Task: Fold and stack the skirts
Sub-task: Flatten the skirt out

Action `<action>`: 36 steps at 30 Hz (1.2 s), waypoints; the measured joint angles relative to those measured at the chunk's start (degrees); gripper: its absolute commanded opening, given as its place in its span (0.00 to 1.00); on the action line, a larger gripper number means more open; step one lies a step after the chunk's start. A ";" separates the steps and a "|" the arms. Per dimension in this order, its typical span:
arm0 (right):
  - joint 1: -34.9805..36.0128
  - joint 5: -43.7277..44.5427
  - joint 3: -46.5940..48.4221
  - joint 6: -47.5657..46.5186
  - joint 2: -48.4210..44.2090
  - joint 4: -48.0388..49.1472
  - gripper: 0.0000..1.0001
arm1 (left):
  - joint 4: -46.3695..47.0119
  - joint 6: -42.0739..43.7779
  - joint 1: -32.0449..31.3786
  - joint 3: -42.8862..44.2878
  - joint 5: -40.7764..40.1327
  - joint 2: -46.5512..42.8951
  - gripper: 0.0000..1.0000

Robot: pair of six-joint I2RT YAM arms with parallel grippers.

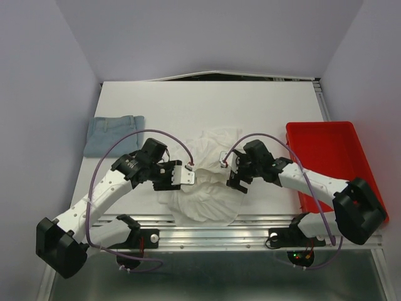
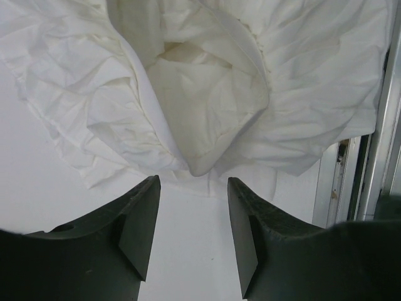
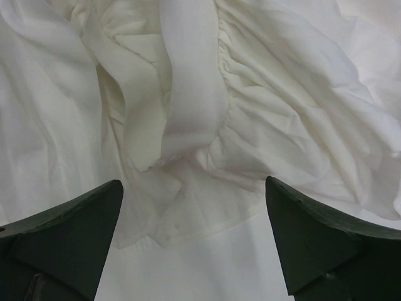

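The white pleated skirt lies crumpled with its waistband gaping, so my left gripper should pinch the waistband's near corner (image 2: 200, 167) before both grippers lift the skirt straight.
The white pleated skirt (image 1: 210, 182) lies crumpled at the table's near middle, its lower edge reaching the front rail. My left gripper (image 1: 190, 175) sits at its left edge, open and empty; in the left wrist view the skirt (image 2: 207, 94) bunches just beyond my fingertips (image 2: 191, 188). My right gripper (image 1: 233, 179) is over the skirt's right side, open wide and empty, with the skirt's gathered waistband (image 3: 194, 106) between and ahead of its fingers. The folded light blue denim skirt (image 1: 114, 134) lies flat at the table's left.
A red plastic tray (image 1: 329, 157) stands at the table's right edge. The metal front rail (image 1: 207, 229) runs along the near side; it also shows in the left wrist view (image 2: 376, 163). Grey walls close in the left, right and back.
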 measured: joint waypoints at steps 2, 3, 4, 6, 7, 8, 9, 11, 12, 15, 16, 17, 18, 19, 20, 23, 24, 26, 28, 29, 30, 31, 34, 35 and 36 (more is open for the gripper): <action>0.33 -0.17 0.00 -0.02 -0.33 -0.90 1.00 | -1.01 2.23 0.00 0.00 0.17 0.42 0.59; 0.57 -0.22 0.00 -0.04 -0.59 -1.16 1.00 | -1.51 3.45 0.00 0.00 0.28 0.66 0.59; 0.76 -0.28 0.00 -0.04 -0.74 -1.20 1.00 | -1.79 4.35 0.00 0.00 0.39 0.90 0.59; 1.14 -0.28 0.00 0.09 -0.83 -1.09 1.00 | -1.86 5.42 0.00 0.00 0.50 1.84 0.59; 1.25 -0.31 0.00 0.20 -0.83 -1.07 1.00 | -1.66 5.75 0.00 0.00 0.55 2.43 0.59; 1.51 -0.28 0.00 0.42 -0.81 -1.03 1.00 | -1.49 6.03 0.00 0.00 0.57 3.34 0.59; 1.64 -0.28 0.00 0.46 -0.79 -0.94 1.00 | -1.20 6.19 0.00 0.04 0.55 4.37 0.59; 1.99 -0.31 0.00 0.90 -0.39 -0.33 1.00 | -0.83 6.36 0.00 0.50 0.57 6.54 0.61; 2.16 -0.31 0.00 1.05 -0.17 -0.02 1.00 | -0.48 6.49 0.00 1.05 0.57 7.96 0.61; 2.23 -0.26 0.00 1.38 0.92 0.94 1.00 | 0.55 6.73 0.00 2.29 0.68 10.71 0.45; 2.23 -0.24 0.00 1.42 1.27 1.18 1.00 | 0.87 6.82 0.00 2.62 0.72 11.41 0.38; 2.25 -0.24 0.00 1.44 1.55 1.42 1.00 | 1.25 6.93 0.00 2.80 0.83 11.78 0.29; 2.27 -0.22 0.00 1.46 1.70 1.55 1.00 | 1.40 6.91 0.02 2.86 1.03 11.98 0.12; 2.32 -0.22 0.00 1.44 1.99 1.68 1.00 | 1.53 6.69 0.00 2.97 1.20 12.07 0.05; 2.38 -0.22 0.00 1.42 2.19 1.77 1.00 | 1.68 6.64 0.00 3.04 1.51 12.07 0.00; 2.60 -0.15 0.04 1.25 2.69 1.92 0.99 | 1.99 6.14 0.00 3.69 2.40 12.04 0.00; 2.62 -0.07 0.04 1.09 2.82 1.92 0.97 | 2.12 5.57 0.24 4.11 2.82 12.02 0.00; 2.60 0.22 0.07 0.70 2.82 1.92 0.93 | 2.45 4.31 1.25 5.14 3.93 12.04 0.00; 2.60 0.66 0.11 0.26 2.82 1.88 0.80 | 2.43 3.50 3.32 6.36 5.11 12.31 0.00; 2.62 0.92 0.11 0.02 2.80 1.88 0.75 | 2.47 3.23 5.07 7.26 5.62 12.87 0.00; 2.62 1.11 0.13 -0.02 2.80 1.88 0.67 | 2.45 3.06 6.21 7.82 5.99 13.31 0.00; 2.60 1.53 0.15 -0.24 2.78 1.88 0.65 | 2.62 2.99 7.52 8.35 6.45 14.16 0.00; 2.62 2.12 0.15 0.04 2.75 1.95 0.64 | 2.58 2.84 10.84 8.92 7.39 17.22 0.00; 2.62 2.40 0.15 0.26 2.73 1.99 0.64 | 2.51 2.75 11.32 8.94 7.65 18.23 0.00; 2.60 2.71 0.15 0.48 2.71 2.05 0.64 | 2.51 2.64 11.43 8.92 7.85 18.93 0.00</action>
